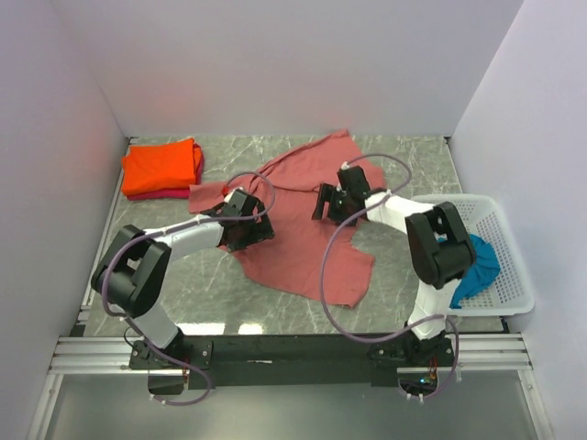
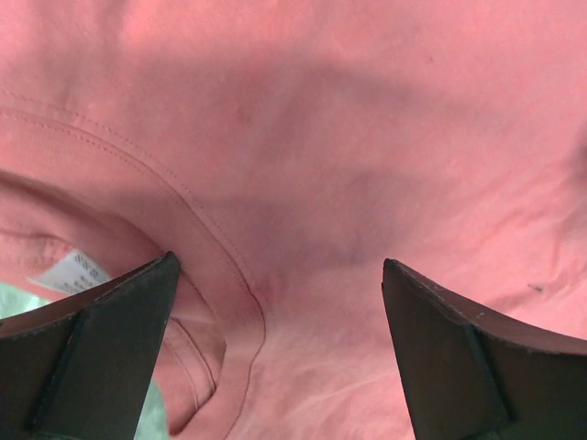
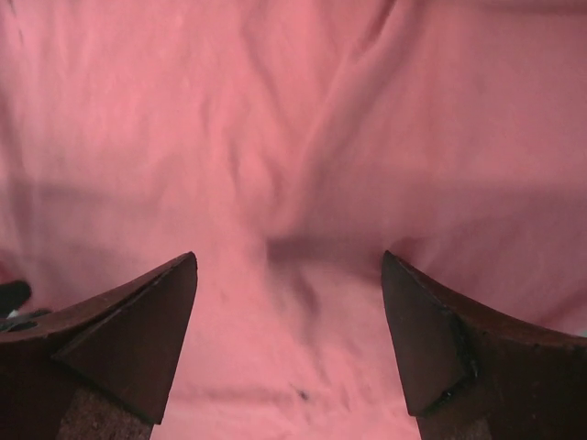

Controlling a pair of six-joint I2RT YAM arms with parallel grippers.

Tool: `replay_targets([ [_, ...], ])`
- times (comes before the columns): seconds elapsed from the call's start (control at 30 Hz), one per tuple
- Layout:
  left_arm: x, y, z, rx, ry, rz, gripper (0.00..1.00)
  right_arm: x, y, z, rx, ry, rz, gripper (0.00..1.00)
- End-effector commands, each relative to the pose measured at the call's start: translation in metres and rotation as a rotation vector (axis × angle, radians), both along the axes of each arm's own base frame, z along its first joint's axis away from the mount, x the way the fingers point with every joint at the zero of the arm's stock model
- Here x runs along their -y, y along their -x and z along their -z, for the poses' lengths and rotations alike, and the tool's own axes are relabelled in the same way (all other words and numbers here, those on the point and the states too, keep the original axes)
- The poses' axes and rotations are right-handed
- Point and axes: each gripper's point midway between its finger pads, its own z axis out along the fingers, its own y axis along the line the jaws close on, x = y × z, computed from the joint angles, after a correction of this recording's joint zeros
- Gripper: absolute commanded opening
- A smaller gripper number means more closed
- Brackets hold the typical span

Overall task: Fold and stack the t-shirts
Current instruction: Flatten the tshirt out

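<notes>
I will next move my right gripper to the dusty brick-red t-shirt's back corner (image 1: 346, 136), the tip of the t-shirt nearest the back wall, and close it there.
The dusty brick-red t-shirt (image 1: 298, 234) lies spread and rumpled on the marble table. My left gripper (image 1: 249, 223) is open just over its left part, above the collar seam (image 2: 215, 238) with a white label (image 2: 73, 272) showing. My right gripper (image 1: 327, 203) is open close over the shirt's right part, with wrinkled cloth (image 3: 293, 183) between the fingers. The bright orange t-shirt (image 1: 160, 167) lies folded on the pink-red t-shirt (image 1: 176, 192) at the back left. The teal-blue t-shirt (image 1: 477, 268) hangs crumpled in the basket.
The white lattice basket (image 1: 500, 247) stands at the right edge of the table, next to my right arm. White walls close in the back and both sides. A black rail runs along the near edge.
</notes>
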Motion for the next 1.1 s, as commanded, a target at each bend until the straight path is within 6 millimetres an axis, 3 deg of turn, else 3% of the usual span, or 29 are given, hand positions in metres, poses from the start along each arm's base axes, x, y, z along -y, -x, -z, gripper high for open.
replay_targets([
  [0.0, -0.006, 0.048, 0.015, -0.123, -0.041, 0.034, 1.00, 0.019, 0.072, 0.037, -0.168, 0.051, 0.047, 0.88],
  [0.07, -0.001, 0.069, 0.008, -0.132, -0.023, 0.069, 0.99, 0.022, 0.095, 0.032, -0.166, 0.051, 0.057, 0.88],
  [0.1, -0.004, 0.085, 0.013, -0.162, -0.025, 0.077, 0.99, 0.026, 0.125, 0.044, -0.213, 0.076, 0.056, 0.88],
  [0.17, 0.003, 0.112, 0.001, -0.170, 0.006, 0.127, 1.00, 0.034, 0.152, 0.038, -0.225, 0.091, 0.076, 0.88],
  [0.2, 0.001, 0.128, 0.003, -0.193, 0.014, 0.137, 0.99, 0.043, 0.179, 0.048, -0.278, 0.107, 0.103, 0.88],
  [0.3, 0.006, 0.158, -0.015, -0.190, 0.031, 0.179, 0.99, 0.053, 0.209, 0.035, -0.261, 0.085, 0.132, 0.88],
  [0.37, -0.001, 0.157, -0.030, -0.153, 0.030, 0.141, 0.99, 0.056, 0.205, 0.025, -0.191, 0.076, 0.132, 0.88],
  [0.47, -0.019, 0.140, -0.049, -0.054, -0.009, 0.015, 0.99, 0.058, 0.179, -0.007, -0.036, 0.077, 0.133, 0.89],
  [0.5, -0.022, 0.131, -0.058, -0.019, -0.007, -0.043, 0.99, 0.052, 0.164, -0.028, 0.027, 0.067, 0.111, 0.89],
  [0.6, -0.061, 0.093, -0.074, 0.065, -0.052, -0.230, 1.00, 0.044, 0.137, -0.067, 0.140, 0.056, 0.095, 0.90],
  [0.67, -0.081, 0.070, -0.077, 0.102, -0.059, -0.299, 1.00, 0.035, 0.117, -0.092, 0.211, 0.025, 0.086, 0.91],
  [0.7, -0.109, 0.057, -0.073, 0.095, -0.073, -0.405, 0.99, 0.032, 0.111, -0.098, 0.222, 0.018, 0.083, 0.91],
  [0.77, -0.129, 0.042, -0.074, 0.097, -0.081, -0.462, 0.99, 0.029, 0.097, -0.118, 0.262, 0.001, 0.080, 0.91],
  [0.8, -0.146, 0.031, -0.071, 0.107, -0.096, -0.527, 1.00, 0.028, 0.093, -0.120, 0.268, 0.003, 0.079, 0.91],
  [0.9, -0.174, 0.012, -0.060, 0.086, -0.113, -0.602, 0.99, 0.030, 0.084, -0.127, 0.274, 0.000, 0.086, 0.91],
  [1.07, -0.188, -0.007, -0.037, 0.020, -0.074, -0.623, 0.80, 0.039, 0.078, -0.121, 0.233, -0.016, 0.104, 0.91],
])
